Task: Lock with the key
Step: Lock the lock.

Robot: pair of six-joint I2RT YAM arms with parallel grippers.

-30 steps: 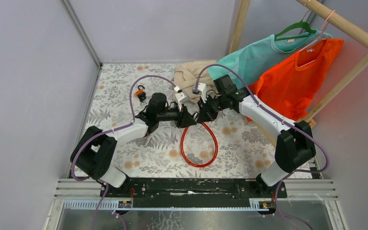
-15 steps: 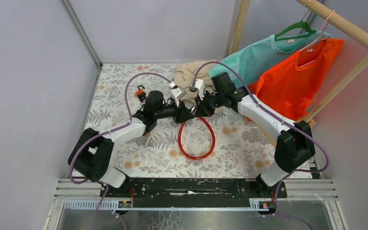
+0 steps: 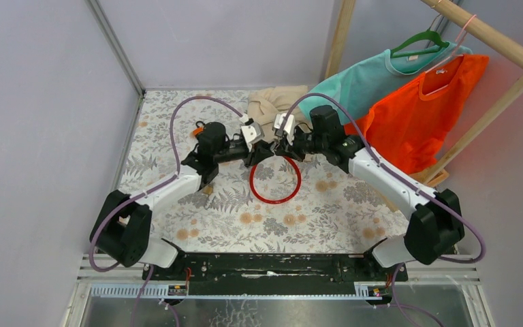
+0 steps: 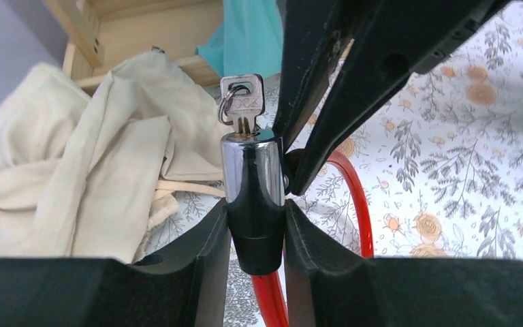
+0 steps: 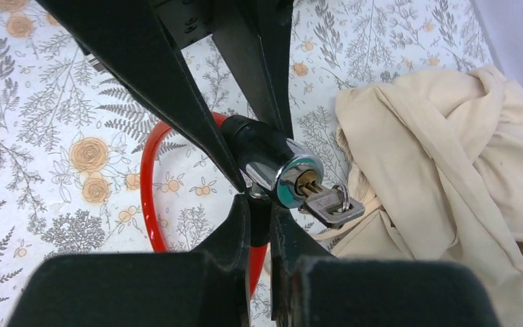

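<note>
The silver tip sits shallow in the cylinder. My right gripper needs to take the red cable [image 5: 257, 262] behind the black end piece and push it in.
A red cable lock [image 3: 253, 187] hangs as a loop between my two grippers above the floral table. My left gripper [image 3: 261, 151] is shut on the black lower part of the chrome lock cylinder [image 4: 253, 178]; in the left wrist view the gripper [image 4: 257, 235] holds it upright. A silver key [image 4: 243, 102] on a ring sits in the cylinder's top. My right gripper [image 3: 283, 148] is shut on the cable's black end piece [image 5: 260, 216], right at the side of the cylinder [image 5: 272, 155]. The key [image 5: 331, 206] sticks out toward the cloth.
A beige cloth [image 3: 272, 102] lies just behind the grippers. A teal shirt [image 3: 368, 75] and an orange shirt [image 3: 429, 112] hang from a wooden rack [image 3: 494, 37] at the right. A small orange-and-black object [image 3: 196, 127] lies by the left arm. Grey walls enclose the table.
Both grippers have moved toward the back of the table with the lock. The red loop has come along and now looks smaller and rounder.
</note>
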